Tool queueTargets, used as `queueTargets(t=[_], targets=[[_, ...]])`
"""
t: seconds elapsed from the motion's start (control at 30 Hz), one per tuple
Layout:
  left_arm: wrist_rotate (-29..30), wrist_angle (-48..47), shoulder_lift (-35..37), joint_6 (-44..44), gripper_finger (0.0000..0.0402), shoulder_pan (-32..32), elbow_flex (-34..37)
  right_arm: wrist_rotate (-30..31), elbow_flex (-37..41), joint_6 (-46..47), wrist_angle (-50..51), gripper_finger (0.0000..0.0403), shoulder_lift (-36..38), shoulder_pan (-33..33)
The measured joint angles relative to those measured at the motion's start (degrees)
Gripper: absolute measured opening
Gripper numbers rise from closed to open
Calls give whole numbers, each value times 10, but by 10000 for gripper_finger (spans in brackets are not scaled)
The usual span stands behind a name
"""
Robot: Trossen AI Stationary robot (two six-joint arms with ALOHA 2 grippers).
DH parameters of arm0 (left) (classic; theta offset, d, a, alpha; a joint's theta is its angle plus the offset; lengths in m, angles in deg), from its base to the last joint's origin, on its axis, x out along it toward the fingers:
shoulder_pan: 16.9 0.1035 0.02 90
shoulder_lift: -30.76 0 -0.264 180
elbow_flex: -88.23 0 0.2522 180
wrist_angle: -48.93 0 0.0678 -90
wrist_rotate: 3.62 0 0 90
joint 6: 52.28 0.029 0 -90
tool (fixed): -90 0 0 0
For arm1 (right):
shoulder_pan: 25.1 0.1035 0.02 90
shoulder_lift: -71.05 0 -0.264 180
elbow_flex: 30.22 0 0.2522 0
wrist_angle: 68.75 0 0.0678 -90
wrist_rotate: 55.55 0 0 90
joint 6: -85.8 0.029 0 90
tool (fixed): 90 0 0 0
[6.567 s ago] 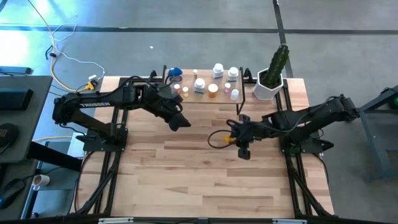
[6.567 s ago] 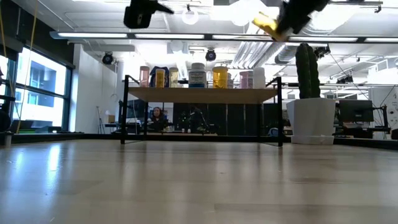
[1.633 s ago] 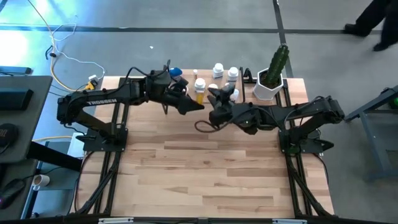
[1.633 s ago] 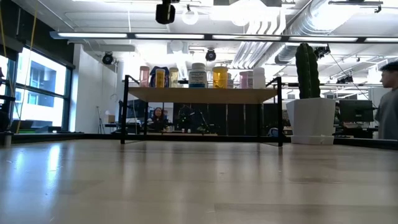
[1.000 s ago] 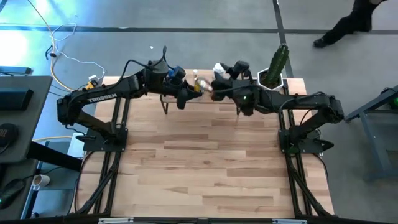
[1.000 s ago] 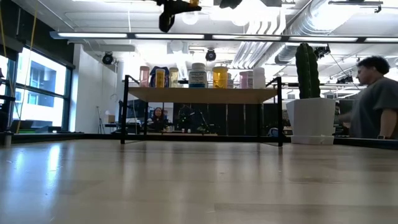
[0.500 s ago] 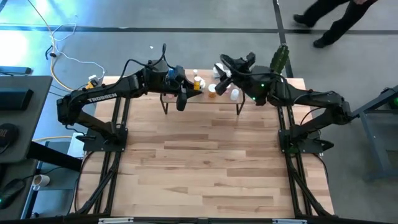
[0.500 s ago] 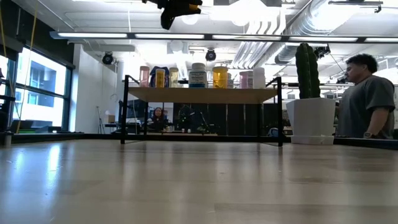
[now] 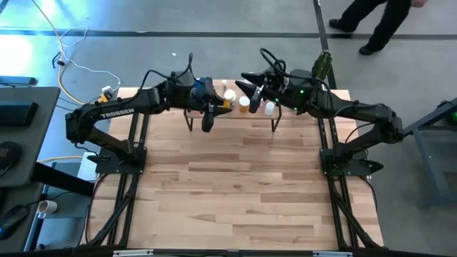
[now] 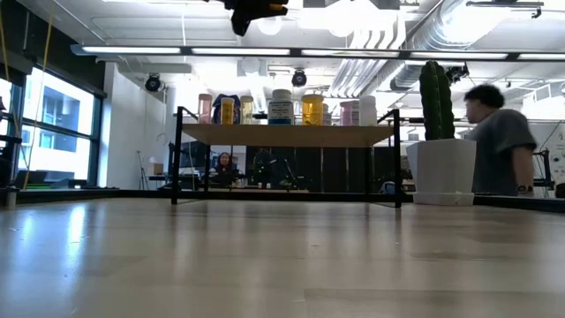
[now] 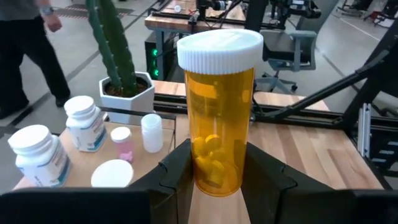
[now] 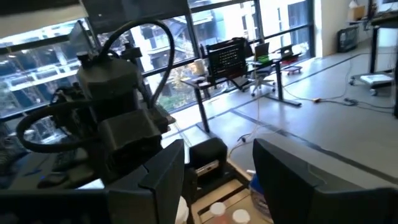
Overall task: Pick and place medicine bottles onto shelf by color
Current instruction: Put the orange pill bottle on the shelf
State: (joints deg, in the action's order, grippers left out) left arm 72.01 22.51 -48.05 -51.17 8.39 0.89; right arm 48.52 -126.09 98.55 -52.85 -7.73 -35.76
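Next, my right gripper closes on the orange bottle's upper body (image 9: pixel 228 101), just below its white cap, to take it from my left gripper.
An orange medicine bottle (image 11: pixel 217 118) with a white cap stands upright in my left gripper (image 11: pixel 217 180), which is shut on it above the shelf's left half (image 9: pixel 216 107). The shelf (image 10: pixel 287 134) is a low wood board on black legs at the table's far edge. On it stand white bottles (image 11: pixel 37 155), a pink vial (image 11: pixel 122 143), a white vial (image 11: pixel 151 132) and orange ones (image 10: pixel 312 109). My right gripper (image 12: pixel 224 174) is open with nothing between its fingers. It hangs over the shelf's far side (image 9: pixel 246 83) and faces my left gripper. My left gripper pinches the orange bottle's lower body (image 11: pixel 214 177) between its two fingers, one on each side. The fingers come nearly level from the table's left. The bottle stands upright, cap up, lifted clear above the shelf.
A white pot with a cactus (image 9: pixel 314 89) stands right of the shelf at the far right corner. A person (image 10: pixel 499 141) walks behind the table. The wide plank tabletop (image 9: pixel 235 185) lies bare in front of the shelf.
My right gripper has drawn back from the orange bottle toward the table's far edge, risen and rolled about its axis. My left gripper has moved across, risen and rolled its wrist, turning the bottle with it.
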Motion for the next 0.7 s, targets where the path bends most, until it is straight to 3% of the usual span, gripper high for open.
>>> queueTargets(t=[0.7], targets=[[0,0,0,1,101,-10,0,-23,0,8,23,181,-43,14]])
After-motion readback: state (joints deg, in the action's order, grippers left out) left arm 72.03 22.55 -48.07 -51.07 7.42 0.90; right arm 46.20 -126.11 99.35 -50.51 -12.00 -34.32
